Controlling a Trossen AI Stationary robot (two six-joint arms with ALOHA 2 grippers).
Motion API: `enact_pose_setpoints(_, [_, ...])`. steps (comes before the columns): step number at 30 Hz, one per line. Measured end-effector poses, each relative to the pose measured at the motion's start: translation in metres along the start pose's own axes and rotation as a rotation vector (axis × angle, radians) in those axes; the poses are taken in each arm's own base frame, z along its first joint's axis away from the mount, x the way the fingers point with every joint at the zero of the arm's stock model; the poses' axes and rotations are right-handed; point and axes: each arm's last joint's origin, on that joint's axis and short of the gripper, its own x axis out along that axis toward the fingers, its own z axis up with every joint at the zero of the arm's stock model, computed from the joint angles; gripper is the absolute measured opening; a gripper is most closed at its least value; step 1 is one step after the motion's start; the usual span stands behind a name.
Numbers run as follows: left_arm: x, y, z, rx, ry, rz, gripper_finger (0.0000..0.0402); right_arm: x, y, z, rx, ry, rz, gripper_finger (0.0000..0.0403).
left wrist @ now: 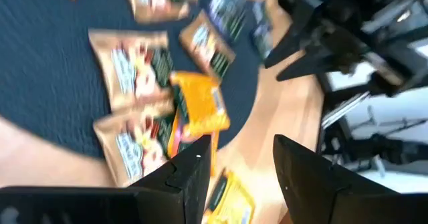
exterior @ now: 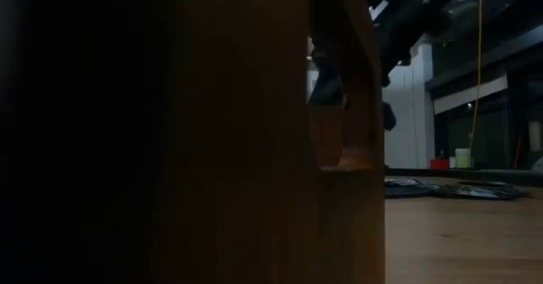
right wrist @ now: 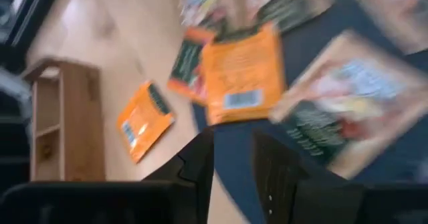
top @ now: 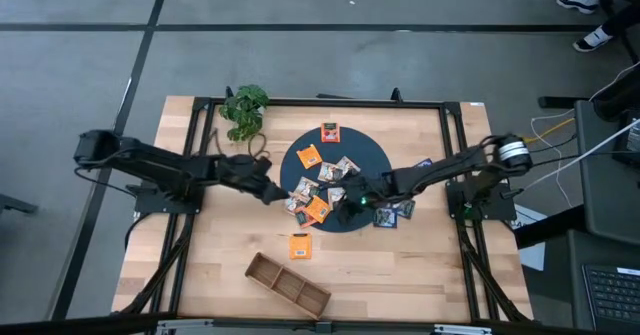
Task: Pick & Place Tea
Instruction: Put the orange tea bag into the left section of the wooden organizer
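Observation:
My left gripper is to go next to the orange sachet beside the pale ones and close on the sachet's edge (top: pixel 312 214) (left wrist: pixel 196 130) that faces the lone sachet.
Several tea sachets, orange, dark and pale, lie flat on the round dark mat (top: pixel 335 180). One orange sachet (top: pixel 300 245) lies alone on the wood near the tray. My left gripper (top: pixel 272 190) is open at the mat's left rim. In its wrist view (left wrist: pixel 244 177) an orange sachet (left wrist: pixel 197 107) lies just ahead of the fingers. My right gripper (top: pixel 355 197) hovers open over the mat's near right part. Its wrist view (right wrist: pixel 234 160) shows the same orange sachet (right wrist: pixel 244 73) ahead of its fingers. Neither gripper holds anything.
A long brown compartment tray (top: pixel 288 283) sits near the table's near edge and blocks most of the low view (exterior: pixel 212 131). A green plant (top: pixel 245 110) stands at the far left. Bare wood lies left and right of the mat. The two grippers are close together.

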Motion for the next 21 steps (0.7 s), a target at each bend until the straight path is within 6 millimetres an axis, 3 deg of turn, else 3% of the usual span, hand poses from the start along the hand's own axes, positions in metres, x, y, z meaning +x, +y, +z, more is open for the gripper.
enact_pose_setpoints(10, [0.039,0.001,0.0,-0.02,0.082,0.068,0.0157,0.033,-0.013,0.0,0.041,-0.019,-0.004,0.0008])
enact_pose_setpoints(21, [0.063,0.008,-0.004,-0.031,0.132,0.137,0.0157,0.067,-0.023,0.005,0.081,0.001,-0.024,0.0005])
